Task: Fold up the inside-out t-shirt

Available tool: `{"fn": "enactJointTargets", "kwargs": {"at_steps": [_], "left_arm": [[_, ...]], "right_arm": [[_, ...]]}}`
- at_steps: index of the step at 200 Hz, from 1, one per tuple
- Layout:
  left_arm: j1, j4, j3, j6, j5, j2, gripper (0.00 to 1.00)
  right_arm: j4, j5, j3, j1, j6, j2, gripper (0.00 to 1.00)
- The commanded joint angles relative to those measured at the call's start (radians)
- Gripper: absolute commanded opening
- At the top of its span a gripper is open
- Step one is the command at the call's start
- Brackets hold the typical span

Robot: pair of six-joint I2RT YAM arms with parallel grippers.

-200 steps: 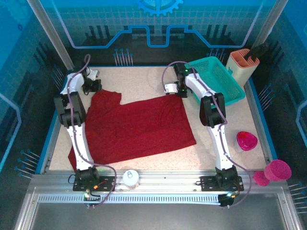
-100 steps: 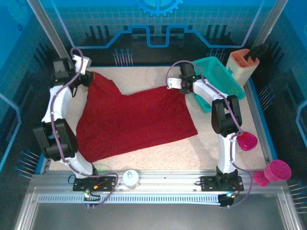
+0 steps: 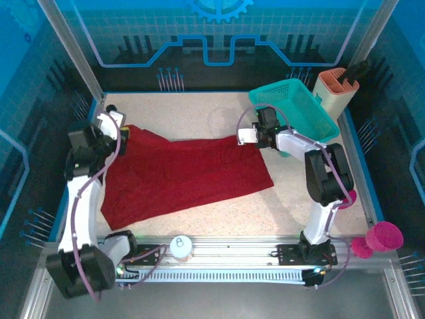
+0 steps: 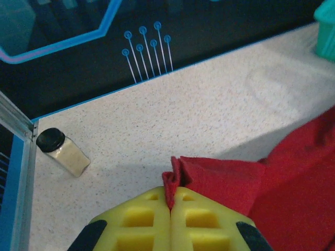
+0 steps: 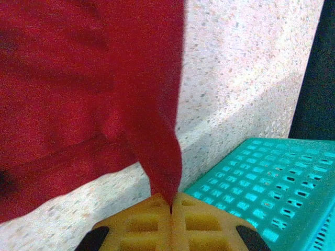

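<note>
I will release the far left corner of the red cloth from my left gripper over the cloth itself, about halfway (image 3: 129,175) toward the cloth's near edge.
The dark red inside-out t-shirt (image 3: 186,176) lies spread over the middle of the table, its far edge stretched between my two grippers. My left gripper (image 3: 123,133) is shut on the shirt's far left corner. In the left wrist view a small fold of the t-shirt (image 4: 230,180) sticks out between the yellow fingers of the left gripper (image 4: 170,201), high above the tabletop. My right gripper (image 3: 250,138) is shut on the far right corner. In the right wrist view the t-shirt (image 5: 78,78) tapers into the right gripper (image 5: 171,201).
A teal mesh basket (image 3: 295,109) stands tilted right behind the right gripper and fills the right of the right wrist view (image 5: 261,183). A small spice jar (image 4: 65,152) sits at the far left corner. A beige holder (image 3: 337,90), pink cups (image 3: 384,236) and a white lid (image 3: 180,246) lie at the edges.
Both grippers have moved toward the near side and higher with the shirt's far corners. The left arm has swung outward. The shirt's far edge now is straighter.
</note>
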Motion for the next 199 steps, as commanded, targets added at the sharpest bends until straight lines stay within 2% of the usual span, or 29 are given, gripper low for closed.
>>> {"fn": "enactJointTargets", "kwargs": {"at_steps": [1, 15, 29, 39, 66, 91, 125, 138, 162, 168, 174, 178, 184, 187, 191, 199], "left_arm": [[0.0, -0.045, -0.084, -0.192, 0.005, -0.119, 0.0], [-0.008, -0.054, -0.148, -0.304, 0.072, -0.205, 0.0], [-0.026, -0.06, -0.213, -0.39, 0.062, -0.297, 0.0], [-0.039, -0.084, -0.243, -0.425, 0.006, -0.35, 0.0], [-0.066, -0.195, -0.251, -0.455, -0.1, -0.364, 0.0], [-0.067, -0.232, -0.283, -0.478, -0.221, -0.444, 0.0], [-0.065, -0.241, -0.274, -0.469, -0.395, -0.471, 0.0], [-0.065, -0.234, -0.281, -0.477, -0.408, -0.485, 0.0], [-0.065, -0.253, -0.294, -0.533, -0.36, -0.5, 0.0], [-0.064, -0.263, -0.298, -0.551, -0.342, -0.51, 0.06], [-0.066, -0.278, -0.301, -0.581, -0.334, -0.522, 0.16], [-0.068, -0.289, -0.303, -0.616, -0.34, -0.531, 0.29], [-0.072, -0.308, -0.306, -0.684, -0.374, -0.542, 0.55], [-0.073, -0.322, -0.306, -0.719, -0.397, -0.547, 0.63], [-0.076, -0.339, -0.304, -0.751, -0.417, -0.553, 0.68], [-0.077, -0.355, -0.297, -0.762, -0.396, -0.567, 0.69]], "right_arm": [[-0.031, 0.0, -0.06, 0.035, -0.109, -0.076, 0.06], [-0.05, 0.033, -0.084, 0.051, -0.122, -0.091, 0.06], [-0.054, 0.043, -0.097, 0.052, -0.119, -0.106, 0.06], [-0.073, 0.051, -0.091, 0.051, -0.116, -0.114, 0.06], [-0.112, 0.079, -0.074, 0.039, -0.11, -0.148, 0.06], [-0.165, 0.041, -0.07, 0.004, -0.077, -0.198, 0.05], [-0.181, -0.012, -0.118, -0.023, -0.097, -0.239, 0.06], [-0.162, -0.016, -0.144, -0.02, -0.109, -0.246, 0.07], [-0.149, 0.011, -0.168, -0.015, -0.115, -0.224, 0.12], [-0.138, 0.023, -0.178, -0.012, -0.113, -0.218, 0.15], [-0.134, 0.036, -0.188, -0.006, -0.11, -0.212, 0.16], [-0.138, 0.043, -0.191, -0.003, -0.105, -0.208, 0.16], [-0.147, 0.058, -0.194, 0.001, -0.089, -0.201, 0.17], [-0.156, 0.068, -0.194, 0.003, -0.079, -0.197, 0.18], [-0.168, 0.085, -0.192, 0.006, -0.065, -0.192, 0.21], [-0.175, 0.131, -0.195, 0.012, -0.033, -0.187, 0.23]]}}
